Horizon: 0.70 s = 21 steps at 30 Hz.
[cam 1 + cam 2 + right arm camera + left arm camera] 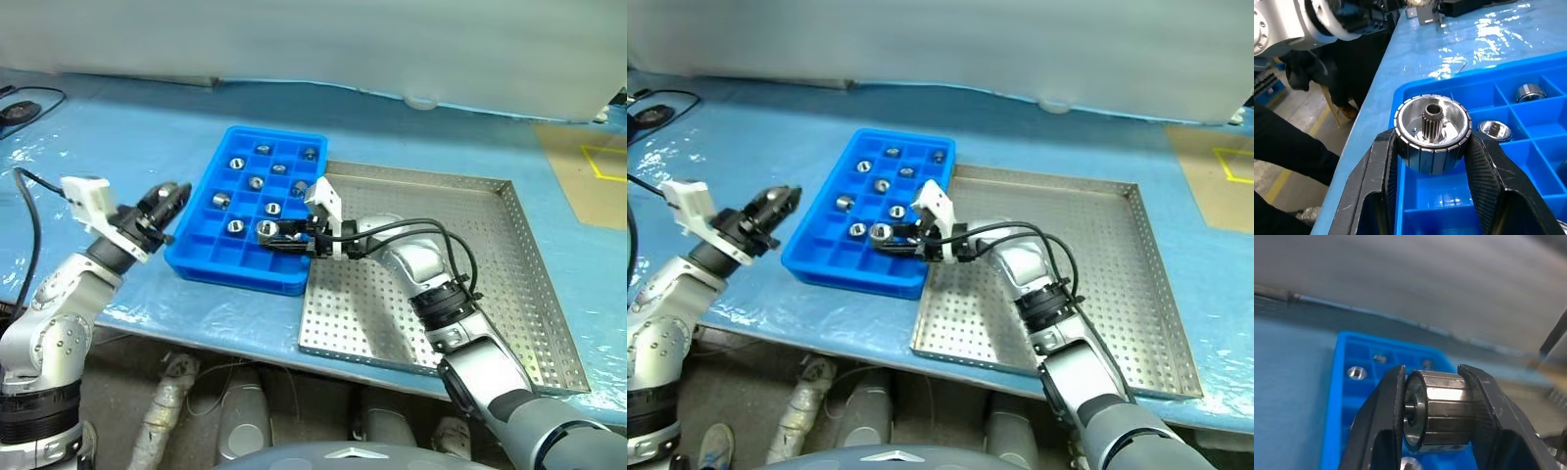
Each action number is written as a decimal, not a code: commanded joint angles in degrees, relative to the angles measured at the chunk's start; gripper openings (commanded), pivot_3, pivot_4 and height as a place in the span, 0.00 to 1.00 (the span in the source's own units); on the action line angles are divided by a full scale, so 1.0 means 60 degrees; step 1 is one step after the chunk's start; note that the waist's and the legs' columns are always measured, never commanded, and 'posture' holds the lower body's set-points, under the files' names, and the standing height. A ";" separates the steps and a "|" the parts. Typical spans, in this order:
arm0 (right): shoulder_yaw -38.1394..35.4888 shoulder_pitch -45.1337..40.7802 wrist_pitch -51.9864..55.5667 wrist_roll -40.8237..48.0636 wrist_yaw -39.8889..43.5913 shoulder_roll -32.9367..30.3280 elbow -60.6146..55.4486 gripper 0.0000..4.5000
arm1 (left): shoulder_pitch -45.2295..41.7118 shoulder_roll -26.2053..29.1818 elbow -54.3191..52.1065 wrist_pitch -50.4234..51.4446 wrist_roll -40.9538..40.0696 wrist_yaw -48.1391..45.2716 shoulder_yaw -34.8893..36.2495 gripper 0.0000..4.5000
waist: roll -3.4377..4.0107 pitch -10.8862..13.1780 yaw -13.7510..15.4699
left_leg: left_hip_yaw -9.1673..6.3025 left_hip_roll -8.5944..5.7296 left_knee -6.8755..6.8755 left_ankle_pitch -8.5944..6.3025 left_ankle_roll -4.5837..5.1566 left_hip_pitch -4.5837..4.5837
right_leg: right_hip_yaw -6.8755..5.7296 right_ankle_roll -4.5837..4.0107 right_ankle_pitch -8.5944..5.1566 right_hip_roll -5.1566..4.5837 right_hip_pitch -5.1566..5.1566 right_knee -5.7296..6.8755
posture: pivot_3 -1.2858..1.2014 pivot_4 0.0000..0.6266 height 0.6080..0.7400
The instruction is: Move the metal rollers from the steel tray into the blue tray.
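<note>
My left gripper will release the metal roller that it has, leaving it in the blue tray's front corner compartment [202,242] away from the steel tray.
The blue tray [199,262] lies left of the steel tray [490,245], their edges touching. Several metal rollers [236,164] sit in the blue tray's compartments. My right gripper [277,235] reaches leftward over the blue tray's near rows, shut on a metal roller [1432,132] that has a small toothed hub in its hollow centre. That roller hangs just above a compartment near the front edge. My left gripper [168,206] hovers off the blue tray's left side, pointing toward it, shut on another ribbed metal roller [1437,409] held between its fingers [1380,423].
Both trays rest on a table with a glossy blue cover [118,137]. The table's front edge runs just below the trays. A black cable [29,103] lies at the far left, and a brown panel with yellow tape [598,171] sits at the far right.
</note>
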 commanded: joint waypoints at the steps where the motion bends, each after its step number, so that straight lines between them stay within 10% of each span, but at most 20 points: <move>1: 0.0166 -0.0418 -0.0534 -0.0500 -0.0163 0.0262 0.0411 0.36 | 0.0021 0.0198 -0.0290 -0.0508 0.0672 -0.0517 -0.0032 0.34 | 0.0000 0.0000 0.0054 | 0.0000 0.0003 0.0000 0.0002 -0.0004 0.0001 | -0.0001 -0.0010 0.0006 0.0001 -0.0003 0.0009 | 0.61 0.24 1.00; 10: 0.0471 -0.0444 -0.1237 -0.1618 -0.0605 0.0541 0.1252 0.36 | 0.0028 0.0228 -0.0080 -0.0611 0.1721 -0.1045 -0.0418 0.34 | 0.0000 -0.0001 0.0116 | -0.0003 0.0003 0.0000 0.0013 -0.0021 0.0000 | 0.0008 -0.0082 0.0043 0.0003 -0.0050 0.0081 | 0.61 0.24 1.00; 16: 0.0499 -0.0281 -0.1485 -0.1935 -0.0653 0.0461 0.1275 0.78 | 0.0086 0.0225 0.0159 -0.0671 0.2081 -0.1203 -0.0300 0.34 | 0.0000 -0.0002 0.0116 | -0.0003 0.0003 0.0000 0.0013 -0.0021 0.0001 | 0.0009 -0.0085 0.0042 0.0004 -0.0052 0.0091 | 0.61 0.24 1.00; 21: 0.0462 -0.0197 -0.1604 -0.1996 -0.0641 0.0480 0.1245 0.78 | 0.0235 0.0170 0.0416 -0.0914 0.2531 -0.1173 -0.0287 0.34 | 0.0000 -0.0002 0.0113 | -0.0003 0.0003 0.0000 0.0013 -0.0021 0.0002 | 0.0011 -0.0086 0.0042 0.0004 -0.0055 0.0096 | 0.61 0.24 1.00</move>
